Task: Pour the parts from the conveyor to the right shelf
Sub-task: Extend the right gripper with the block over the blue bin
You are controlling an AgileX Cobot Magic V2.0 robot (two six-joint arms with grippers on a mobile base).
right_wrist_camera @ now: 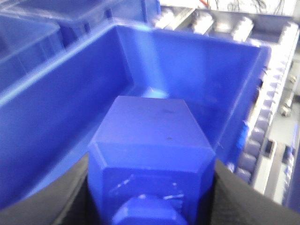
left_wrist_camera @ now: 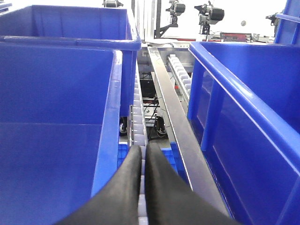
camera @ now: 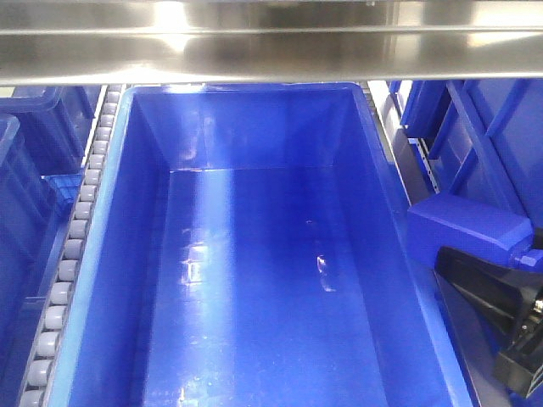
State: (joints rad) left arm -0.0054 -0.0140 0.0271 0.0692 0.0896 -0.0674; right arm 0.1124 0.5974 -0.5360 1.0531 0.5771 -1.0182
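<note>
I should use my right gripper to release the bright-blue block, now held at the bin's rim, on the bottom of the large empty bin, at a spot away from the steel beam (camera: 301, 348).
One of the parts, a bright-blue block (right_wrist_camera: 150, 136) with a round knob facing the camera, is clamped between the black fingers of my right gripper (right_wrist_camera: 152, 180). It hangs over the inside of a deep blue bin (right_wrist_camera: 70, 108). In the front view the block (camera: 462, 227) sits at the right rim of the large empty bin (camera: 136, 254) in the centre. My left gripper (left_wrist_camera: 143, 151) is shut with nothing in it, above a roller track (left_wrist_camera: 137, 117) between two bins. The conveyor is out of view.
A steel shelf beam (camera: 271, 64) crosses just above the bin's far end. Grey rollers (camera: 72, 246) run along the bin's left side. More blue bins stand left (left_wrist_camera: 56, 117) and right (left_wrist_camera: 243, 122) of the left gripper, with a steel rail (left_wrist_camera: 171, 117) between.
</note>
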